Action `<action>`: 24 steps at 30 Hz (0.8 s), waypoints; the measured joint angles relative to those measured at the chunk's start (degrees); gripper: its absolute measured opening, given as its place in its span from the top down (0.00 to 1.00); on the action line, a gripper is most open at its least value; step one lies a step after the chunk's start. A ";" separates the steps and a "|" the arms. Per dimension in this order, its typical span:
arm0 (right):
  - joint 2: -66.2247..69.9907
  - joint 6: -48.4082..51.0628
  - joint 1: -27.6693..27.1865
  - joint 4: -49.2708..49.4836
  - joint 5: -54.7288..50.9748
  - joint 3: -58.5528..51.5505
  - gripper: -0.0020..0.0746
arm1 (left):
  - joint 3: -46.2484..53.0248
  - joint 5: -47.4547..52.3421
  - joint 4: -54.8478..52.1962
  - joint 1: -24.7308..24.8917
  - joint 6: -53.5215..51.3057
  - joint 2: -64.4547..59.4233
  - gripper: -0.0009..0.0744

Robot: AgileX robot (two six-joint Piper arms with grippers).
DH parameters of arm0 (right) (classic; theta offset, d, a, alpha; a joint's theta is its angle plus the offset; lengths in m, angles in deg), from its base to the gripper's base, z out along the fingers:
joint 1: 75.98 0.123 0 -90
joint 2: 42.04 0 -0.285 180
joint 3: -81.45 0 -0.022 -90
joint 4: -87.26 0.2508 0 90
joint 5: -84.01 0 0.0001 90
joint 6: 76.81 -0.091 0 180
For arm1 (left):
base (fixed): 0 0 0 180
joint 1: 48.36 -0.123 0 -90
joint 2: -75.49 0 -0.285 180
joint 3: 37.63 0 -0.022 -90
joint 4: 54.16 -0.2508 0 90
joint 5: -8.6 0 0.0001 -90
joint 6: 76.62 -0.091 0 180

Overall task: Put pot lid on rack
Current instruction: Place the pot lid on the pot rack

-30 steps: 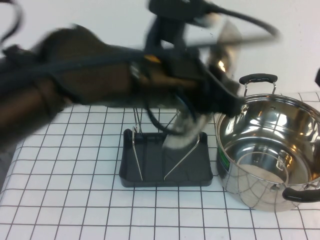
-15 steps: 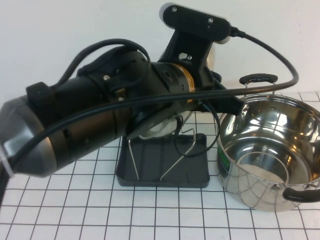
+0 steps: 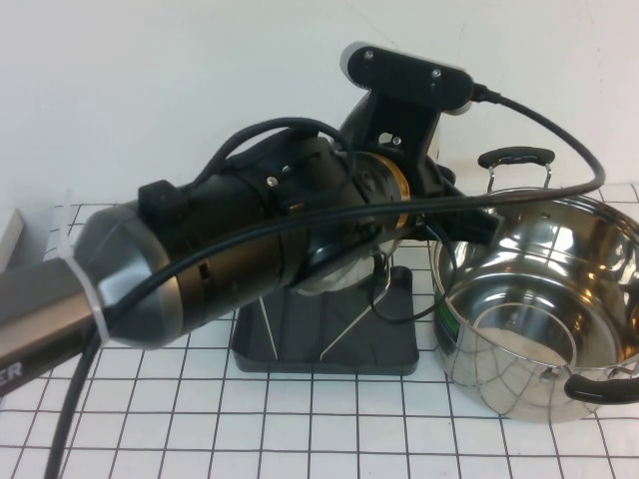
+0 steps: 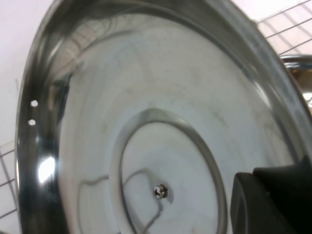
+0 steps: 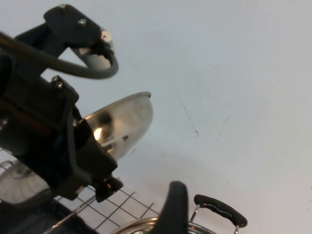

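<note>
I should release the pot lid from my left gripper, standing on its edge between the silver wire loops of the rack (image 3: 326, 334). The lid is now held just above the rack.
My left gripper (image 3: 439, 215) is shut on the pot lid (image 3: 344, 267), a shiny steel disc held on edge just above the rack (image 3: 324, 349), at its silver wire loops (image 3: 351, 321). My left arm hides most of the lid in the high view. The left wrist view is filled by the lid's underside (image 4: 146, 122), with one black finger (image 4: 273, 200) on it. The right wrist view shows the lid (image 5: 124, 122) in the left gripper (image 5: 95, 161). My right gripper (image 5: 176, 209) is to the right by the pot, away from the lid.
A deep steel pot (image 3: 539, 299) with black loop handles (image 3: 514, 157) stands right of the rack, almost touching it. The checked mat (image 3: 200, 419) covers the table. A white object (image 3: 8, 239) sits at the far left edge. A white wall is behind.
My left arm has swung the lid down from high over the pot's rim to the rack's wire loops. The rack has shifted slightly left. The pot has not moved.
</note>
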 joint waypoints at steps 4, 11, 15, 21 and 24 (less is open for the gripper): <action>-0.04 0.10 0.00 -1.44 -0.12 0.00 0.14 | 0.00 1.50 -1.88 0.00 2.17 -0.88 0.86; -0.04 0.10 0.00 -1.87 -1.50 0.00 0.14 | 0.00 1.60 -2.22 -0.10 5.26 -2.19 0.86; -0.04 0.10 0.00 -1.87 -2.08 0.00 0.14 | 0.00 1.60 -1.98 -0.10 5.61 -2.43 0.86; -0.04 0.10 0.00 -1.87 -2.31 0.00 0.13 | 0.00 2.45 -1.87 -0.10 5.61 -2.70 0.86; -0.04 0.10 0.00 -1.87 -2.36 0.00 0.13 | 0.00 2.60 -1.87 -0.10 5.70 -2.94 0.86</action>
